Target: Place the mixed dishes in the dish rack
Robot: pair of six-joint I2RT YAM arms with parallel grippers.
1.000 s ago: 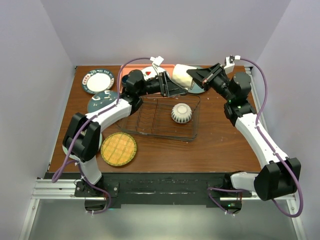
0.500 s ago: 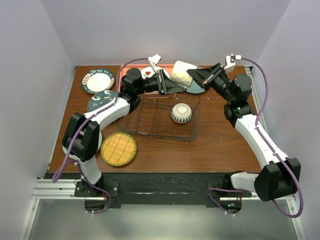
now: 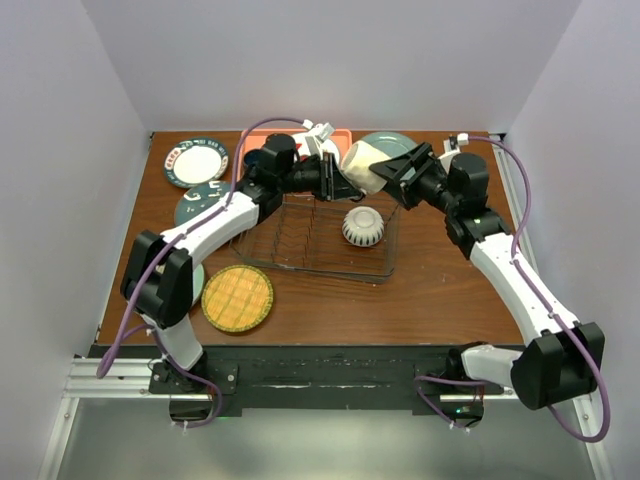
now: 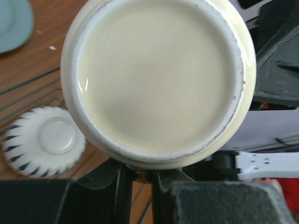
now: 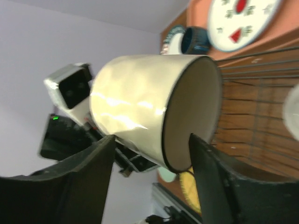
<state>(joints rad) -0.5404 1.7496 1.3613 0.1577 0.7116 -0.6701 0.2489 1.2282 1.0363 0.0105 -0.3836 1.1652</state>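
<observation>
The left gripper will release the cream mug in the dish rack [image 3: 366, 257], just in front of the ribbed white bowl.
A plain cream mug [image 3: 362, 165] hangs tipped on its side over the far edge of the dish rack [image 3: 300, 262]. My left gripper [image 3: 338, 175] is shut on it. In the left wrist view the jaws [image 4: 138, 170] pinch the handle of the mug. My right gripper [image 3: 400, 178] is open. In the right wrist view its fingers [image 5: 215, 177] straddle the wall of the mug [image 5: 140, 112] without touching. A ribbed white bowl [image 3: 363, 227] sits upside down in the rack. A yellow woven plate [image 3: 237, 298] lies near the front left.
A white dark-green-rimmed plate [image 3: 196, 161] and a dark teal plate [image 3: 205, 203] lie at the left. The salmon tray [image 3: 340, 134] at the back holds a white plate with red marks [image 5: 240, 21]. A grey-green plate [image 3: 395, 147] lies behind the right gripper.
My left gripper has shut on the cream mug's handle and my right gripper has opened off the mug's rim. Both arms and the mug have come slightly nearer over the rack.
</observation>
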